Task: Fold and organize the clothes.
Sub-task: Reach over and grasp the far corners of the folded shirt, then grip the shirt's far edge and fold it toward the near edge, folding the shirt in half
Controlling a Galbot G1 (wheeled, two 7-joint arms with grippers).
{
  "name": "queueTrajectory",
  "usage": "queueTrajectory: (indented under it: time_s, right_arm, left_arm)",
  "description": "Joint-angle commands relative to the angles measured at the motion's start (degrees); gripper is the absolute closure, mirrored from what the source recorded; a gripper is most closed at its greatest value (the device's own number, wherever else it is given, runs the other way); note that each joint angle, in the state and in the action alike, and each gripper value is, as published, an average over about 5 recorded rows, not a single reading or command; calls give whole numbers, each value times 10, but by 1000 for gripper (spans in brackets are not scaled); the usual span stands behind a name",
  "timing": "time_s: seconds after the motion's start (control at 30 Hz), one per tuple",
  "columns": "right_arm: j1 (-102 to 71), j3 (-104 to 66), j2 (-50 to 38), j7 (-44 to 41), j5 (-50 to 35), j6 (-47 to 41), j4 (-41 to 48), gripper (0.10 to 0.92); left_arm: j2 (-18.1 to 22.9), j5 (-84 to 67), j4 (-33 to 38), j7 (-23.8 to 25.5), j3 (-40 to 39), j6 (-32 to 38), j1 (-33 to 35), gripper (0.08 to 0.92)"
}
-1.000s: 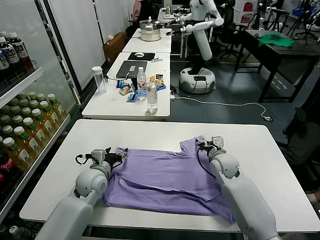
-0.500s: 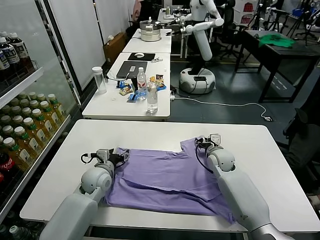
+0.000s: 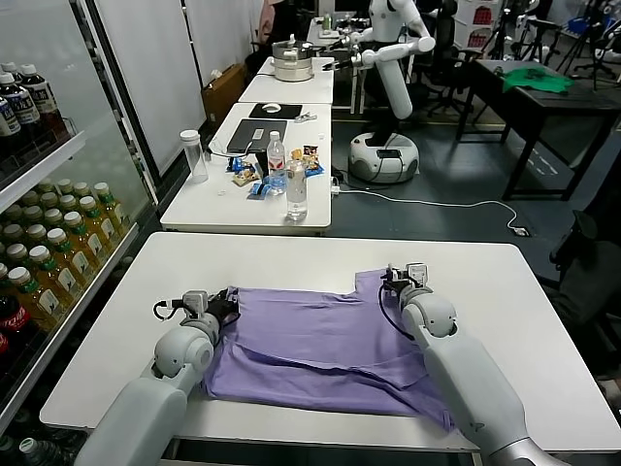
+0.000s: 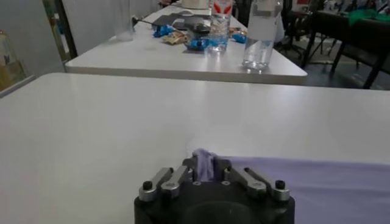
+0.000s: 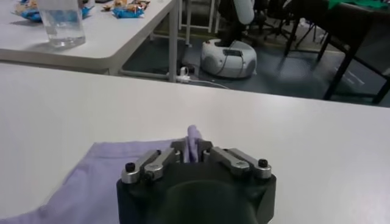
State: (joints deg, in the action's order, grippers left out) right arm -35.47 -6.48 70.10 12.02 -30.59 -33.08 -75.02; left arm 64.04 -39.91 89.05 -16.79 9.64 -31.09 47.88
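Observation:
The T-shirt's far right corner, now held low at the table surface, will be released nearer to me by my right gripper, by the shirt's side edge beneath its arm (image 3: 434, 319).
The lavender-purple T-shirt (image 3: 320, 345) lies spread on the white table (image 3: 505, 291), partly folded with creases. My left gripper (image 3: 228, 303) is shut on the shirt's far left corner; a pinch of purple fabric (image 4: 203, 164) shows between its jaws in the left wrist view. My right gripper (image 3: 398, 277) is shut on the shirt's far right corner by the sleeve; a purple fold (image 5: 194, 141) stands up between its jaws in the right wrist view. Both grippers sit low at the table surface.
A second white table (image 3: 243, 194) behind holds bottles (image 3: 295, 189), snacks and a laptop. A drinks shelf (image 3: 39, 243) stands at the left. Another robot (image 3: 383, 146) and a dark table with a bright green cloth (image 3: 536, 78) stand farther back.
Both grippers have come down slightly and closed on the shirt's far corners.

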Motion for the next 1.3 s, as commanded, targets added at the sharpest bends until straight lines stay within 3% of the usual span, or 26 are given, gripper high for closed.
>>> queueTrajectory:
  time_s: [0.03, 0.2, 0.7, 0.97, 1.3]
  right_arm:
    - [-45, -15, -24, 2, -14, 0, -104, 912]
    - [-78, -42, -50, 4, -18, -1, -191, 915]
    - [-332, -184, -92, 3, -11, -1, -431, 915]
    - [-424, -233, -74, -1, 14, 0, -467, 915]
    - [-424, -219, -55, 4, 39, -1, -443, 915]
  left_arm:
    - [-3, -16, 46, 5, 12, 19, 29, 843]
    - [-12, -35, 106, 7, 34, 42, 67, 902]
    - [-45, -72, 236, 19, 94, 38, 175, 906]
    - [-69, -86, 257, 20, 120, 9, 214, 906]
    - [-72, -55, 244, 25, 113, -22, 221, 906]
